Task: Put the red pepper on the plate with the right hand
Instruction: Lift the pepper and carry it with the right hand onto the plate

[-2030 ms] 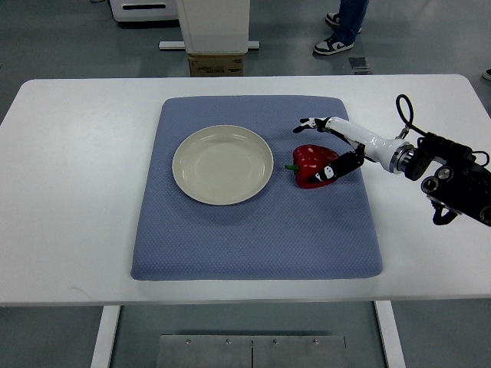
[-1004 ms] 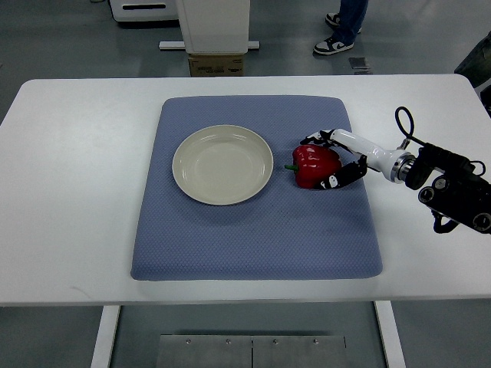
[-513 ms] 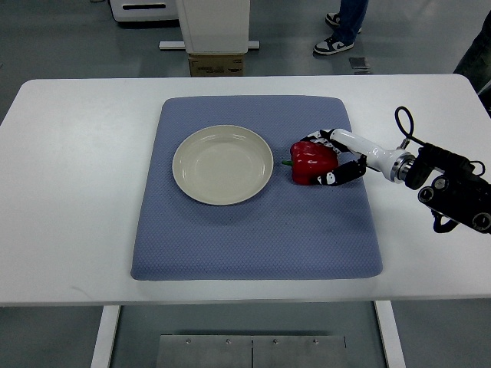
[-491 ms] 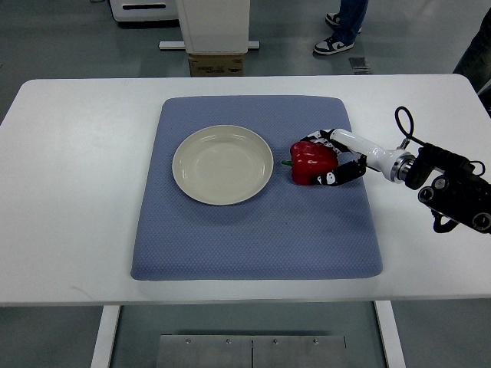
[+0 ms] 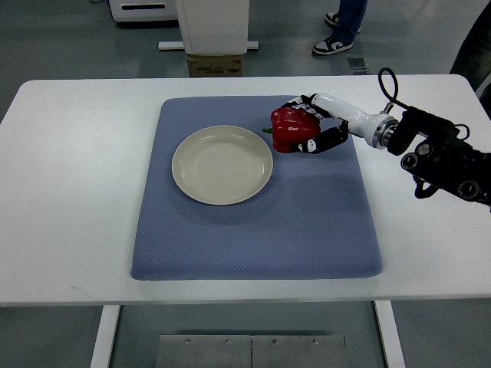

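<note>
The red pepper will be released by my right gripper close to the middle of the cream plate [image 5: 233,165]. It now hangs just off the plate's edge.
A glossy red pepper [image 5: 290,130] with a green stem pointing left is held in my right hand [image 5: 305,125], whose white and black fingers curl around its far and near sides. The pepper hangs just off the upper right edge of the cream plate [image 5: 222,164], above the blue mat [image 5: 253,230]. The plate is round, holds nothing, and sits left of centre on the mat. My right arm [image 5: 437,153] comes in from the right edge. No left hand shows.
The mat lies on a white table [image 5: 69,169]. Beyond the far edge stand a cardboard box [image 5: 216,64] and a white machine base; a person's shoes [image 5: 333,44] show on the floor at the top right.
My right hand closed on the pepper where it lay on the mat, then lifted it and carried it up and to the left, toward the plate's rim.
</note>
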Robot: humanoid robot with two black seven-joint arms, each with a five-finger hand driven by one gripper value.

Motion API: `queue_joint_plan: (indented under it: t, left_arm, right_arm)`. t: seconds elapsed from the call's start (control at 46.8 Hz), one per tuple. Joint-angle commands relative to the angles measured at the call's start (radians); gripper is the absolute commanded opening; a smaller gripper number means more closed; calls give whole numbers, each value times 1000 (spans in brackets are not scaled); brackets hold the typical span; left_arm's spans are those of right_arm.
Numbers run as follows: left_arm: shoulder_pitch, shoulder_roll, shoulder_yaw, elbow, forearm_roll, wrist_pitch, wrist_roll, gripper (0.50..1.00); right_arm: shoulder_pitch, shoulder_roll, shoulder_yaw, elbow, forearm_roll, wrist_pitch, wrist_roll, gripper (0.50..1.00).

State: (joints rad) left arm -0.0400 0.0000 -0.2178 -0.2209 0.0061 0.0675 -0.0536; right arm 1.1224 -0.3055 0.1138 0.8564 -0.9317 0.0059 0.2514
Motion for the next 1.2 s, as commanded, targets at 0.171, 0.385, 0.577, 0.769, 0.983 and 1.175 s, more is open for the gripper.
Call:
queue_joint_plan:
  t: [0.171, 0.385, 0.577, 0.769, 0.983, 1.175]
  left_arm:
    - [0, 0, 0, 0, 0, 0, 0, 1000]
    - [0, 0, 0, 0, 0, 0, 0, 1000]
    - [0, 0, 0, 0, 0, 0, 0, 1000]
    - [0, 0, 0, 0, 0, 0, 0, 1000]
    - [0, 0, 0, 0, 0, 0, -2, 1000]
    - [0, 0, 0, 0, 0, 0, 0, 1000]
  right_arm:
    - [57, 109, -11, -7, 1, 0, -38, 500]
    - [88, 235, -72, -63, 4, 0, -61, 500]
    - [88, 305, -98, -117, 4, -3, -80, 500]
    - [76, 305, -100, -143, 2, -4, -92, 500]
    - [51, 305, -100, -151, 4, -4, -92, 500]
    - [39, 305, -100, -148, 10, -6, -84, 500]
